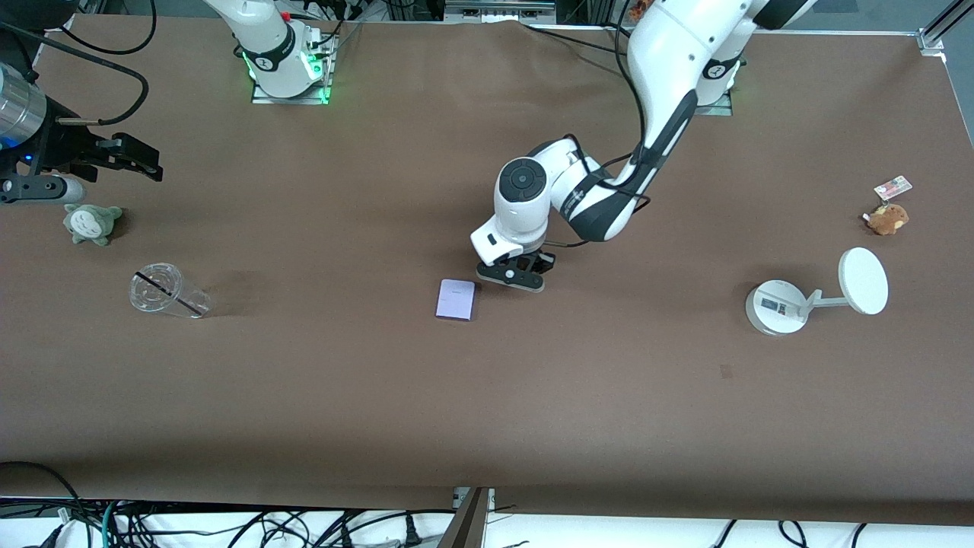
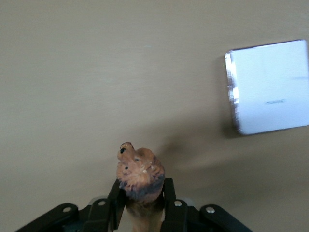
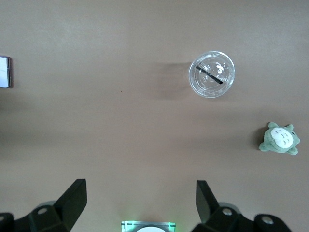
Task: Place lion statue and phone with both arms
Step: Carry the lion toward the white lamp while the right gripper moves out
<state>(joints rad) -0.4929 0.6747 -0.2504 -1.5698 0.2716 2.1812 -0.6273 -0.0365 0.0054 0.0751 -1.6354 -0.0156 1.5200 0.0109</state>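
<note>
Next, I release the lion statue on the table (image 1: 713, 295) with my left gripper, beside the white stand's round base, on the side toward the phone.
My left gripper (image 1: 514, 277) is low over the middle of the table, beside the phone on the side toward the left arm's end. It is shut on the lion statue (image 2: 140, 175), an orange-brown figurine with a dark mane that sticks out between the fingers (image 2: 168, 203). The statue is hidden in the front view. The phone (image 1: 456, 299) lies flat on the table, pale lavender-white with a dark edge; it also shows in the left wrist view (image 2: 268, 87) and the right wrist view (image 3: 4, 71). My right gripper (image 1: 148, 164) is open and empty, up over the right arm's end of the table (image 3: 140, 193).
A clear plastic cup (image 1: 163, 291) with a dark straw and a grey-green plush (image 1: 91, 223) lie at the right arm's end. A white round-based stand with a disc (image 1: 814, 297) and a brown plush with a tag (image 1: 888, 218) are at the left arm's end.
</note>
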